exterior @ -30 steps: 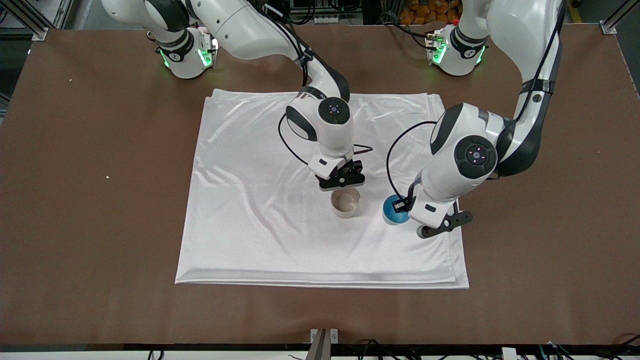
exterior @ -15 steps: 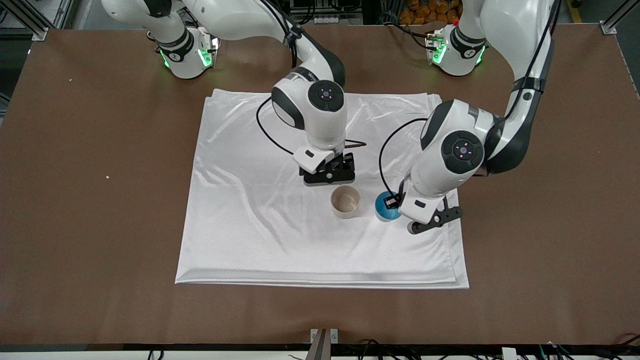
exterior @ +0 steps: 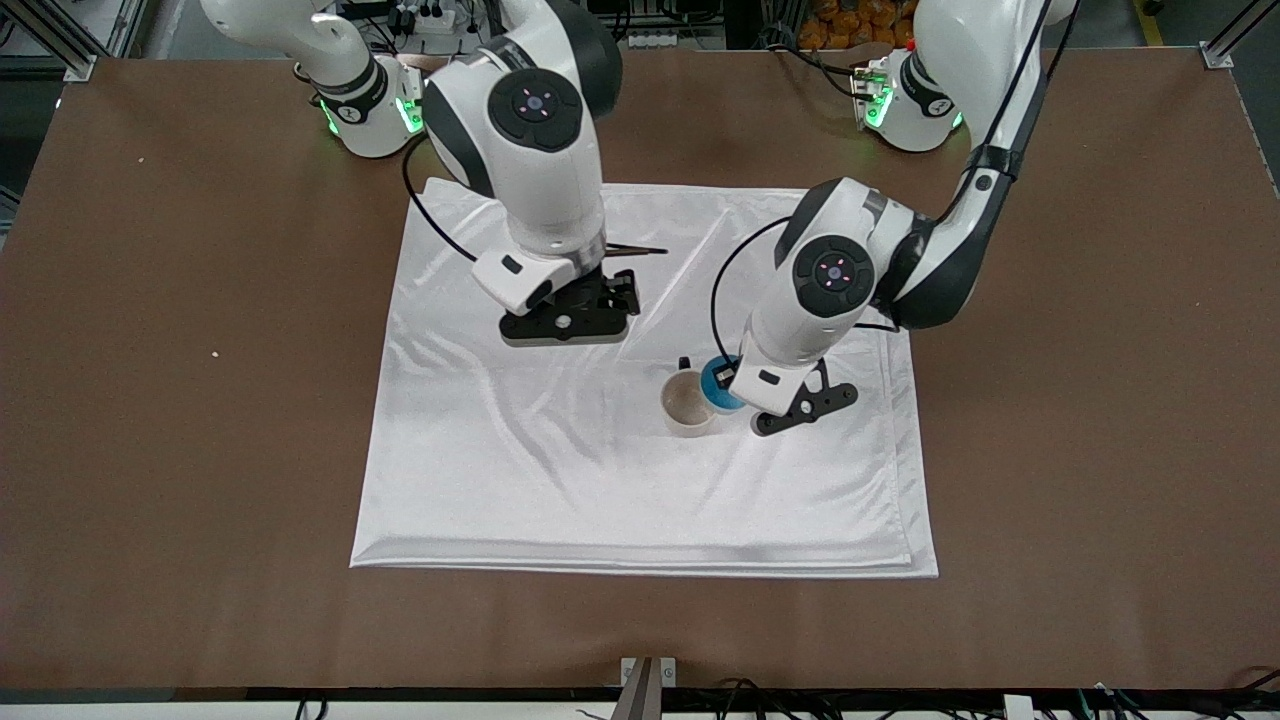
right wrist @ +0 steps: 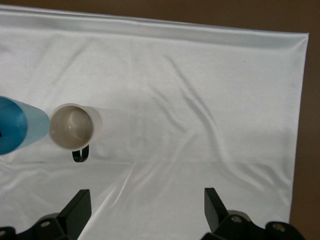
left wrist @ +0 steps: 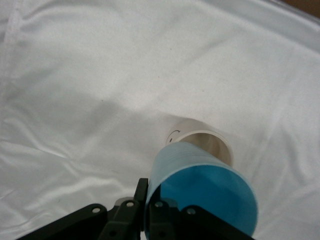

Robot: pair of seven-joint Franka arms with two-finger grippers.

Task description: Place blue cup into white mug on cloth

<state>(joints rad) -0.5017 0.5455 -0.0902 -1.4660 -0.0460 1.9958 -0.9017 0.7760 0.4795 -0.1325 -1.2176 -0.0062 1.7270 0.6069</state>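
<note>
Next, my left gripper drops the blue cup, held in the air beside the mug, inside the opening of the dark-handled white mug (exterior: 692, 398) (left wrist: 207, 146).
The white mug (exterior: 688, 402) stands upright on the cloth (exterior: 520, 470), its dark handle pointing away from the front camera. My left gripper (exterior: 722, 385) is shut on the rim of the blue cup (exterior: 718, 384) and holds it in the air right beside the mug, toward the left arm's end. In the left wrist view the blue cup (left wrist: 200, 192) hangs just above the mug (left wrist: 202, 141). My right gripper (exterior: 566, 322) is open and empty over the cloth. The right wrist view shows the mug (right wrist: 75, 127) and the cup (right wrist: 20, 125) side by side.
The cloth covers the middle of the brown table (exterior: 1100, 450). Both arm bases stand at the table's edge farthest from the front camera. A thin dark cable runs from each wrist.
My left gripper has carried the blue cup across the cloth up to the mug. My right gripper has let go of the mug, risen and pulled back toward the right arm's base.
</note>
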